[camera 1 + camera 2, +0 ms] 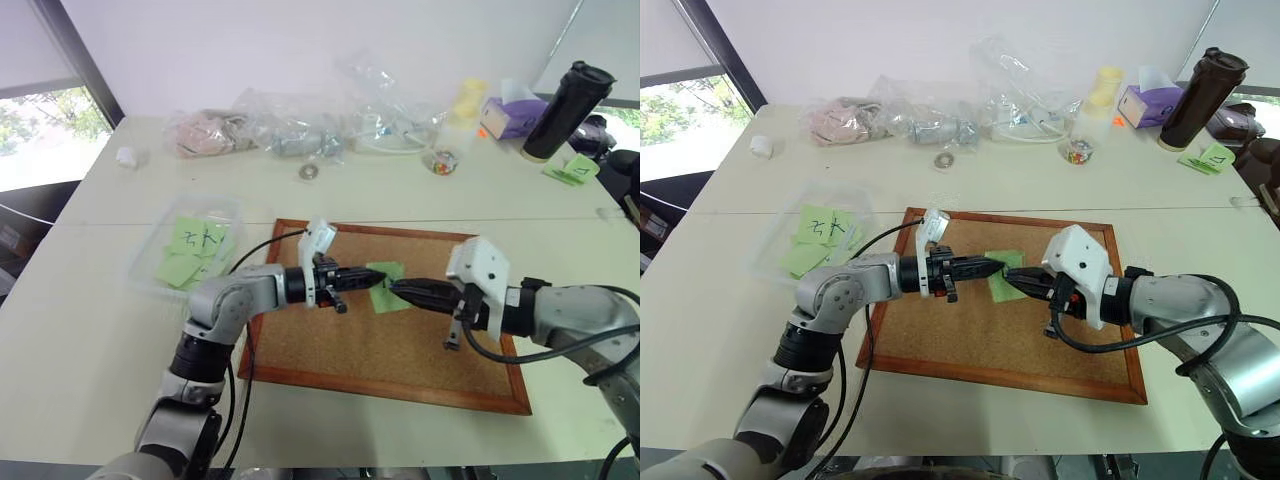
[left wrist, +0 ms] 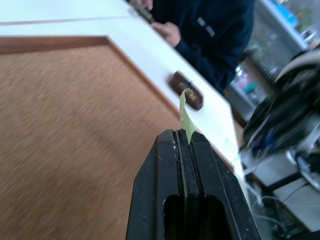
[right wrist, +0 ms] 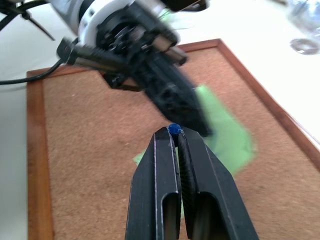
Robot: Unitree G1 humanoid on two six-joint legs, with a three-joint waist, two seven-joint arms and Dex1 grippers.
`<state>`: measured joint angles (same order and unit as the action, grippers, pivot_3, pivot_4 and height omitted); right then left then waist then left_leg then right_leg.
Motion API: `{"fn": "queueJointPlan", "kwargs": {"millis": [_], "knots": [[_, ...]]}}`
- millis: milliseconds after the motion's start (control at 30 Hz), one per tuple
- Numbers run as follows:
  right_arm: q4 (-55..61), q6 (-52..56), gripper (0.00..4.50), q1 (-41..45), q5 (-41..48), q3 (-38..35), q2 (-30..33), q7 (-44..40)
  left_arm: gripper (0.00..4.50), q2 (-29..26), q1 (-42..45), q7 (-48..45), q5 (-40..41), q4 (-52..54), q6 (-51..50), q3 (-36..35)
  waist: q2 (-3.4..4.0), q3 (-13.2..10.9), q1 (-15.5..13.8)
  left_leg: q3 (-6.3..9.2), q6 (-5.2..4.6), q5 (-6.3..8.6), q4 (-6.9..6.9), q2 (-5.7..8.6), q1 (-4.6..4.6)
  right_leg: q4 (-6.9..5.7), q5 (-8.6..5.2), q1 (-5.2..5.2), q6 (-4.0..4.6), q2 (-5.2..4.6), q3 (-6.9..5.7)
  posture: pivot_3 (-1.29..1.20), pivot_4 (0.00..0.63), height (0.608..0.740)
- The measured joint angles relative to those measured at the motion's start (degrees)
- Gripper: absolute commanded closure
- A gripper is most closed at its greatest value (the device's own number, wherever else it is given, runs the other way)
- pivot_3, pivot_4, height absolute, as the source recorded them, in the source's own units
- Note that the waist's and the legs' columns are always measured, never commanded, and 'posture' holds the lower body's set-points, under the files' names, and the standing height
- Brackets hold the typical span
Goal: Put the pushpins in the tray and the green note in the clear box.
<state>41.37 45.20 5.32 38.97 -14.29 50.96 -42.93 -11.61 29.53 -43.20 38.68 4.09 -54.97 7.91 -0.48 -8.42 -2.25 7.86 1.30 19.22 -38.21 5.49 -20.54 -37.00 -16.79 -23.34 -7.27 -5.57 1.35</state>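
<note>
Next, my right gripper lets go of the blue pushpin in the tray (image 1: 575, 319) under that gripper's own arm, just beside the cork board.
The green note (image 1: 386, 286) is held in the air above the cork board (image 1: 330, 350), near its middle. My left gripper (image 1: 377, 281) reaches in level from the left and is shut on the note's edge. In the left wrist view a strip of the green note (image 2: 185, 114) sticks up from between the closed fingers (image 2: 168, 165). My right gripper (image 3: 175, 134) comes from the right, tip to tip with the left one, and is shut on a pushpin (image 3: 173, 129) with a small blue head. The clear box (image 1: 146, 272) stands left of the board and holds other green notes.
Clear plastic bags (image 1: 290, 125), a small cup of coloured bits (image 1: 440, 160), a purple tissue box (image 1: 512, 115) and a black bottle (image 1: 568, 108) line the table's far side. More green notes (image 1: 573, 170) lie by the bottle. A person in a dark sleeve (image 2: 210, 30) sits past the board.
</note>
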Motion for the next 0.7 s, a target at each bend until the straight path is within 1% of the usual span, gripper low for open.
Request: {"fn": "queueJointPlan", "kwargs": {"millis": [67, 167, 233, 300, 367, 433, 500, 600, 700], "knots": [[-1.38, 1.24, 4.50, -1.84, 1.70, -7.93, 0.00, 0.75, 4.44, -2.05, -1.29, -0.66, -0.87, 0.39, 1.00, 0.11, -0.01, 0.00, -0.25, 0.03, 0.00, 0.00, 0.00, 0.00, -0.01, 0.02, 0.00, 0.02, 0.00, -0.01, -0.03, 0.00, 0.150, 0.740], [-6.56, 3.03, 4.50, -6.44, 2.84, -17.99, -0.84, 1.80, 4.44, -3.46, -2.02, -1.10, -1.17, 1.00, 2.26, 0.03, -0.03, -0.01, -0.39, 0.03, -0.01, 0.00, -0.03, 0.04, 0.00, 0.03, 0.00, 0.10, 0.00, -0.02, -0.02, 0.00, 0.150, 0.740], [-9.73, 2.81, 4.50, -9.42, 2.24, -21.52, -1.40, 2.12, 4.44, -3.64, -2.06, -1.28, -1.18, 1.59, 2.79, 0.02, 0.00, 0.01, -0.18, 0.01, -0.01, 0.00, -0.01, 0.04, 0.01, 0.02, 0.00, 0.08, 0.00, -0.03, -0.01, 0.00, 0.150, 0.740], [-14.69, 0.97, 4.50, -13.33, -0.24, -24.62, -2.31, 2.23, 4.44, -3.49, -2.29, -1.61, -1.16, 3.02, 3.31, 0.34, -0.01, 0.00, -0.09, 0.01, -0.01, 0.00, 0.01, 0.00, 0.03, 0.00, 0.00, 0.07, 0.00, -0.01, 0.00, 0.00, 0.150, 0.740], [-21.36, -0.86, 4.50, -17.17, -4.25, -26.64, -2.45, 2.77, 4.44, -4.71, -2.63, -2.04, -1.93, 4.31, 4.78, 0.69, 0.03, 0.02, -0.04, -0.05, -0.01, 0.00, 0.02, 0.01, 0.06, -0.01, 0.00, 0.06, 0.00, -0.02, 0.03, 0.00, 0.150, 0.740], [-25.88, -2.34, 4.50, -18.79, -6.61, -27.20, -2.59, 3.15, 4.44, -5.97, -2.98, -2.70, -3.29, 5.18, 6.61, 1.84, 0.08, 0.04, 0.22, -0.13, -0.01, 0.00, 0.03, 0.00, 0.11, -0.03, 0.00, 0.05, 0.00, 0.00, 0.10, 0.00, 0.150, 0.740], [-30.11, -4.60, 4.50, -20.02, -8.98, -27.10, -2.61, 3.06, 4.44, -6.08, -3.29, -3.46, -3.94, 6.21, 8.18, 3.21, 0.11, 0.04, 0.19, -0.14, 0.00, 0.00, 0.02, -0.01, 0.11, -0.04, 0.00, 0.05, 0.00, 0.01, 0.11, 0.00, 0.150, 0.740], [-34.23, -6.44, 4.50, -20.71, -10.22, -27.15, -2.62, 2.54, 4.44, -6.26, -4.15, -4.73, -4.48, 7.27, 9.73, 4.83, 0.13, 0.05, 0.14, -0.15, 0.00, 0.00, 0.02, -0.01, 0.11, -0.04, 0.00, 0.06, 0.00, 0.01, 0.12, 0.00, 0.150, 0.740], [-37.50, -7.02, 4.50, -20.66, -10.72, -27.26, -2.62, 2.16, 4.44, -6.23, -4.21, -5.19, -4.48, 7.44, 10.49, 4.89, 0.13, 0.05, 0.09, -0.14, 0.00, 0.00, 0.02, -0.01, 0.10, -0.03, 0.00, 0.06, 0.00, 0.01, 0.12, 0.00, 0.150, 0.740]]}}
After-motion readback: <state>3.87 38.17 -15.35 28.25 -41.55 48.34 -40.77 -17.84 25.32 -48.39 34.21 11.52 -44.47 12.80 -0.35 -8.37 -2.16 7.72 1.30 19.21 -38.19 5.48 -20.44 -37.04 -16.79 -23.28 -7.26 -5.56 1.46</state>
